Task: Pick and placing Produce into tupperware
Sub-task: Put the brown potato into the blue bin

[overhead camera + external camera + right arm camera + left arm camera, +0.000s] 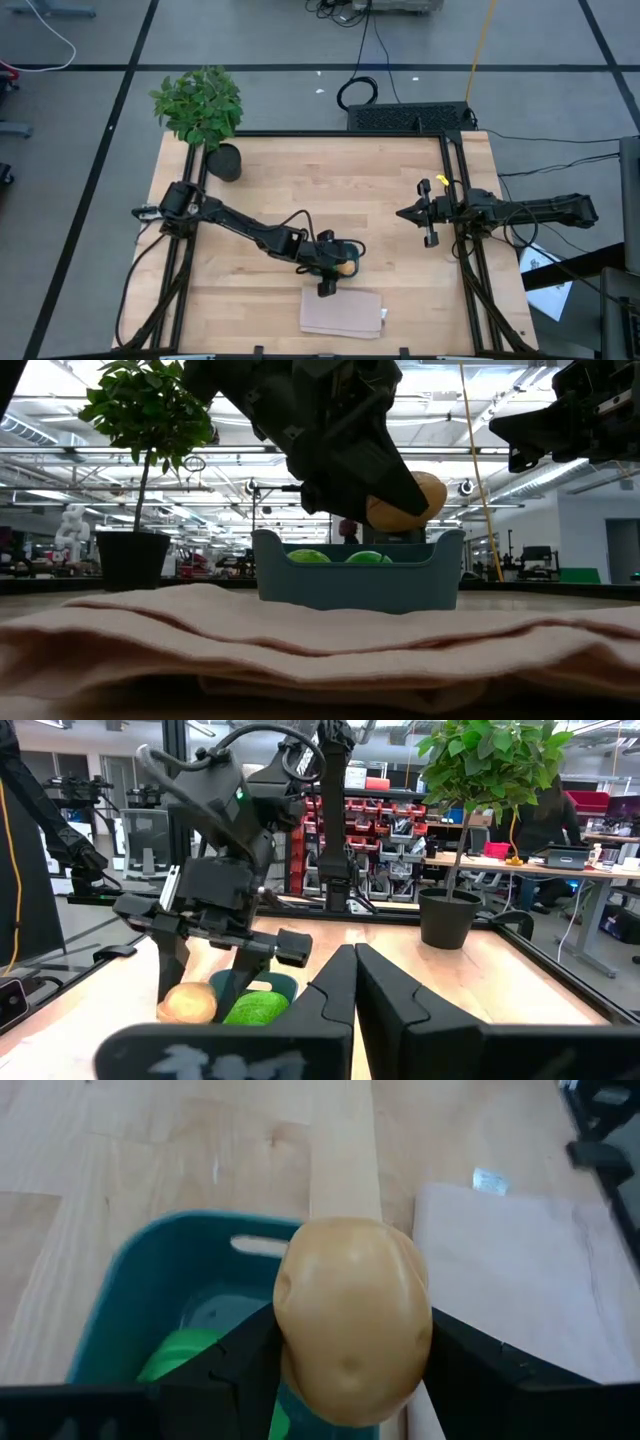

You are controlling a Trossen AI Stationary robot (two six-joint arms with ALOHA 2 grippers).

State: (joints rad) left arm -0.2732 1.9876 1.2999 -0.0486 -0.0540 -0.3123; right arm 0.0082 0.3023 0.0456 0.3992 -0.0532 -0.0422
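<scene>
Next, my left gripper lets go of the orange-tan piece inside the teal tupperware (345,267) (308,1375), where it will sit between the green piece and the tupperware's cloth-side rim.
The orange-tan piece of produce (350,1320) sits between the fingers of my left gripper (334,268), just above the teal tupperware (360,582). In the low view it hangs over the container's right part (405,502). Two bright green pieces (308,556) (368,557) lie inside the tupperware, and one shows in the left wrist view (180,1355). My right gripper (408,212) waits shut, raised over the table's right side, well apart from the container. My left gripper pinches the orange-tan piece between its two fingers (240,1365), one on each side of its middle (300,1340). The fingers come from above, slanting down from the table's left. The piece is lifted clear, over the tupperware's rim (265,1245).
A flat beige cloth (342,312) lies just near of the tupperware, at the table's near edge. A potted plant (205,115) stands at the far left corner. Bare wood (330,180) spans the table's middle and far part.
</scene>
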